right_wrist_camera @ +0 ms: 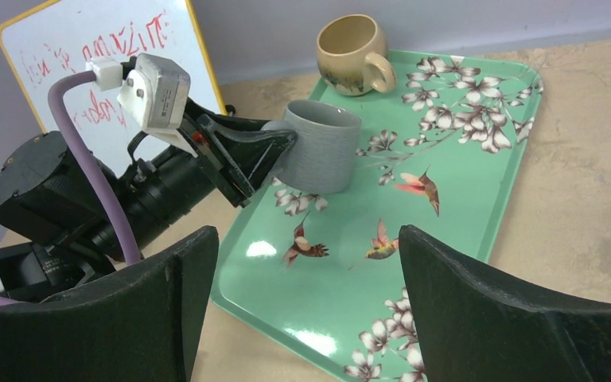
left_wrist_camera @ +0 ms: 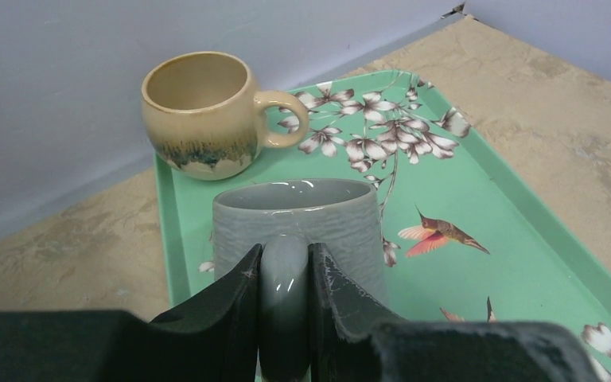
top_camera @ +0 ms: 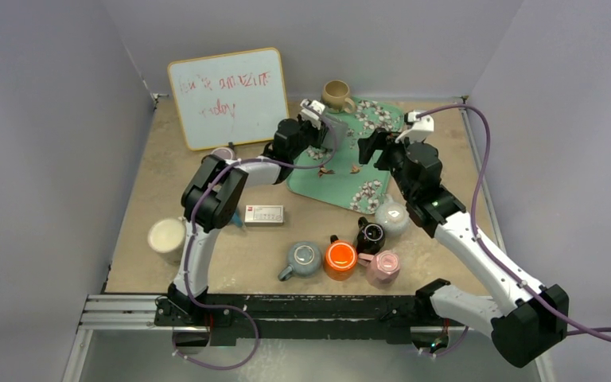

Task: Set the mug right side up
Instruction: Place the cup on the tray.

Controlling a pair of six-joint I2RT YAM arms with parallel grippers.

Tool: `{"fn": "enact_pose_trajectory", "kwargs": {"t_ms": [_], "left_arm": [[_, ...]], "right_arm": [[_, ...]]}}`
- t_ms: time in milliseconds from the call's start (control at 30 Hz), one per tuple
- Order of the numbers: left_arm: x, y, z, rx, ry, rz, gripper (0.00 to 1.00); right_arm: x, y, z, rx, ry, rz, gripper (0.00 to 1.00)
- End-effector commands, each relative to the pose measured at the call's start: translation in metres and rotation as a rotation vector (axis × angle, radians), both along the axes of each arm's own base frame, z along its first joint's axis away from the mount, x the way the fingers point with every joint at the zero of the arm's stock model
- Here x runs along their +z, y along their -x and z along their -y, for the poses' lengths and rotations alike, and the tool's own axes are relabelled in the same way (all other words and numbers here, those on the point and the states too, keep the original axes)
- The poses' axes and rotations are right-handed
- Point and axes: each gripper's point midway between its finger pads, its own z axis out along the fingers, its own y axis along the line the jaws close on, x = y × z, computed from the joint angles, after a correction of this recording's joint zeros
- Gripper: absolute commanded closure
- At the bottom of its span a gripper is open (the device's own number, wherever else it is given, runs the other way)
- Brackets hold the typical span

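Observation:
Next, my left gripper lets go of the grey mug on the green tray (top_camera: 332, 126) (left_wrist_camera: 256, 224) close in front of the tan mug.
A grey ribbed mug (top_camera: 336, 134) is held mouth up, slightly tilted, over the green flowered tray (top_camera: 326, 181). My left gripper (top_camera: 322, 127) is shut on its handle; in the left wrist view the handle (left_wrist_camera: 285, 278) sits between the two fingers, with the mug body (left_wrist_camera: 294, 215) just beyond. The right wrist view shows the mug (right_wrist_camera: 318, 155) upright and the left fingers (right_wrist_camera: 254, 147) on its handle side. I cannot tell whether its base touches the tray (right_wrist_camera: 461, 183). My right gripper (top_camera: 370, 147) is open and empty above the tray's near part (right_wrist_camera: 306, 239).
A tan mug (top_camera: 336, 94) stands upright at the tray's far corner, also in the left wrist view (left_wrist_camera: 199, 111). A whiteboard (top_camera: 227, 97) leans at the back left. Several mugs (top_camera: 340, 256) crowd the front centre. A cream cup (top_camera: 167, 236) and a white box (top_camera: 264, 214) lie at the left.

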Motion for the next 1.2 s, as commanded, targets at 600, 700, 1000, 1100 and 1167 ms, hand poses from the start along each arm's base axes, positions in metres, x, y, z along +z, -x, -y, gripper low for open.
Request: {"fn": "enact_pose_trajectory", "kwargs": {"t_ms": [600, 700, 1000, 1100, 1167], "left_arm": [[-0.04, 0.017, -0.004, -0.069, -0.066, -0.197, 0.65], [-0.038, 0.009, -0.006, -0.035, -0.067, -0.193, 0.71], [-0.048, -0.026, -0.024, 0.13, -0.129, -0.163, 0.87], [-0.05, -0.04, -0.035, 0.215, -0.15, -0.147, 0.81], [-0.05, -0.047, -0.041, 0.258, -0.154, -0.144, 0.72]], "right_arm": [[0.01, 0.001, -0.008, 0.046, -0.047, 0.025, 0.14], [0.011, 0.002, -0.01, 0.055, -0.049, 0.028, 0.14], [0.015, 0.003, -0.012, 0.071, -0.057, 0.033, 0.14], [0.013, 0.003, -0.013, 0.074, -0.055, 0.027, 0.14], [0.013, 0.003, -0.011, 0.069, -0.049, 0.026, 0.14]]}}
